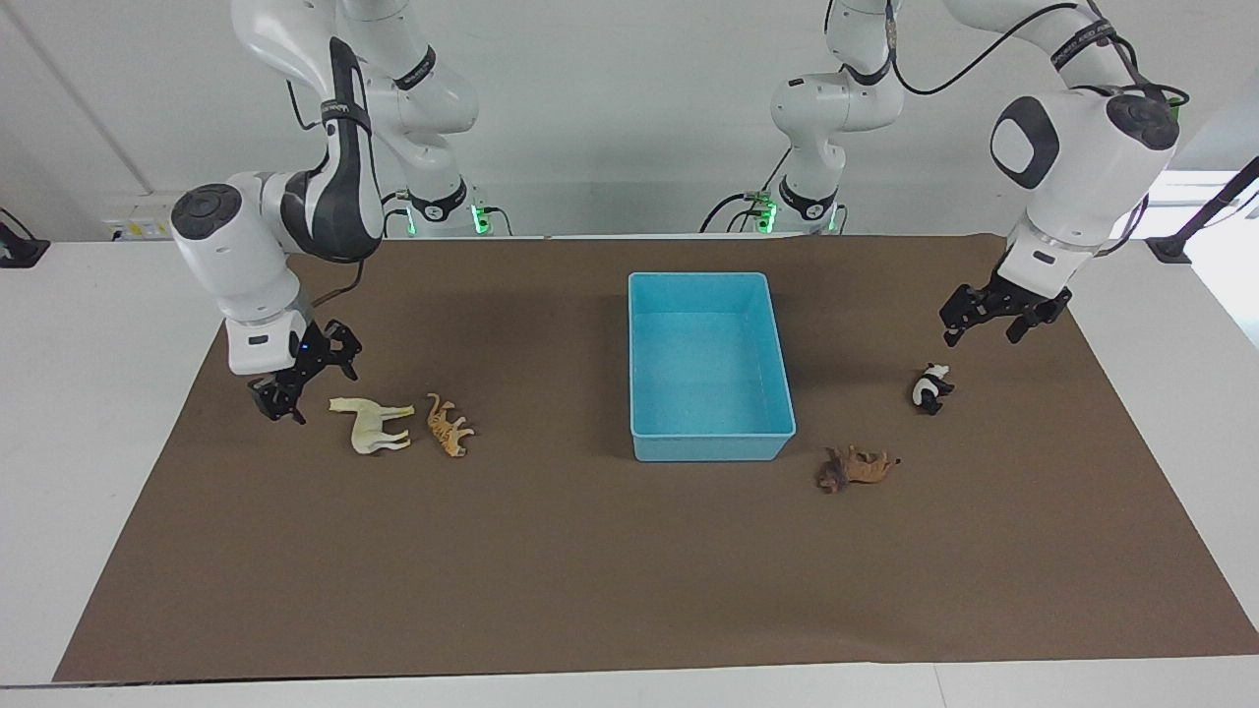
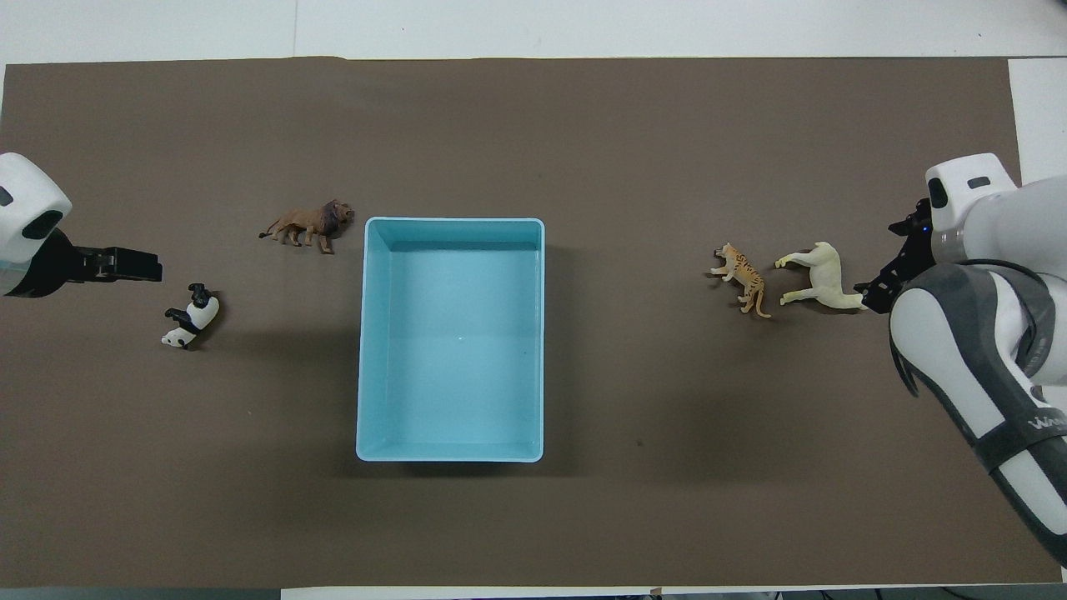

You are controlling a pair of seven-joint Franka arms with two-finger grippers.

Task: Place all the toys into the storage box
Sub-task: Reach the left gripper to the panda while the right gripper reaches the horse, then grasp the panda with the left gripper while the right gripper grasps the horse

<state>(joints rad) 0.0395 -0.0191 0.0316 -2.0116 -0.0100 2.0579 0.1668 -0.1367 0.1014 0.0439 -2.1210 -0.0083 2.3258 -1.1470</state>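
Observation:
The left gripper will next close on the white body (image 2: 203,312) of the panda, its nearest toy.
The light-blue storage box (image 1: 710,433) (image 2: 450,454) stands empty in the middle of the brown mat. The cream-white horse (image 1: 372,425) (image 2: 821,283) and the orange leopard (image 1: 448,425) (image 2: 742,277) lie side by side toward the right arm's end. The panda (image 1: 929,386) (image 2: 192,317) and the brown lion (image 1: 856,467) (image 2: 308,223) lie toward the left arm's end, the lion farther from the robots. My right gripper (image 1: 305,388) (image 2: 888,262) is open, low beside the horse. My left gripper (image 1: 981,336) (image 2: 125,265) is open, over the mat beside the panda.
A brown mat (image 1: 590,590) (image 2: 583,125) covers most of the white table (image 1: 89,393). The two arm bases stand at the robots' edge of the table. Only the box and the figurines are on the mat.

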